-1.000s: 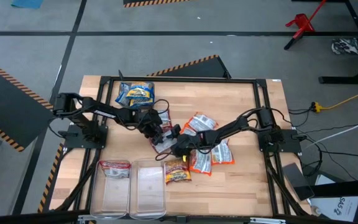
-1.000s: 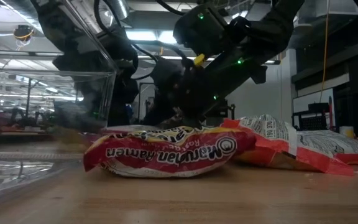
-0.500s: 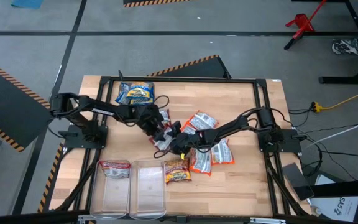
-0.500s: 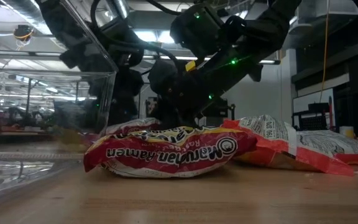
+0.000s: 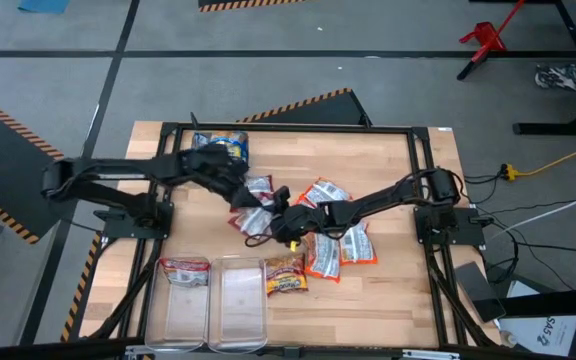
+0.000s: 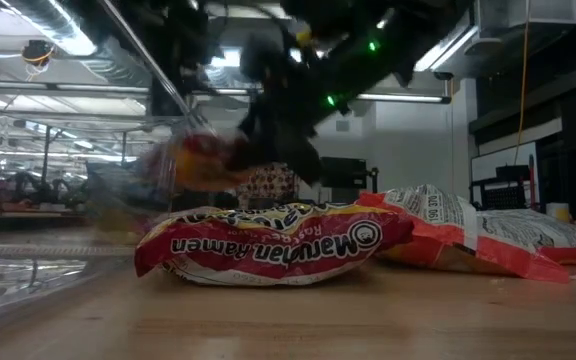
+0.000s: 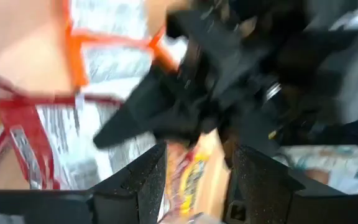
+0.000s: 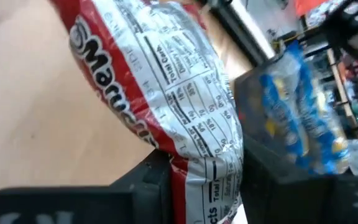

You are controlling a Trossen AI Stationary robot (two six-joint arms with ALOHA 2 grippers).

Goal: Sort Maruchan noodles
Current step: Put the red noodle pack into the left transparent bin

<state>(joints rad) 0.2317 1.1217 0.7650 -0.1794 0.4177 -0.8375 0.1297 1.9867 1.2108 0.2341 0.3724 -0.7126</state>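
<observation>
The robot's right gripper needs to set the labelled red packet, now lifted off the table's middle, down in the near half of the bin holding another red packet (image 5: 178, 321).
One Maruchan noodle packet is lifted off the table's middle. My left gripper (image 5: 242, 194) is empty. My right gripper (image 5: 284, 229) is shut on a red packet with a white label (image 5: 257, 225), large in the right wrist view (image 8: 166, 81). Several more packets lie flat on the table, among them a red-and-yellow one (image 5: 286, 275) and orange-and-white ones (image 5: 324, 258). Blue packets (image 5: 218, 148) sit at the far left. My left gripper has nothing between its two fingers, slanting down from the table's left. My right gripper pinches the red packet's end by the label (image 8: 211, 186) between its two fingers, slanting down from the table's right. The packet sticks out past the fingers, clear of the table.
Two clear bins stand at the near left edge; the left one (image 5: 185, 310) holds a red packet (image 5: 185, 268), beside the other bin (image 5: 239, 305). More packets lie right of my right gripper (image 5: 356, 243) and farther back (image 5: 323, 192). The two grippers are close together.
Both grippers have risen from the heap in the table's middle, the right one with a packet that lay there and now hangs clear. My left gripper has gone up the most and drawn back a little toward the far left, tipping less steeply down.
</observation>
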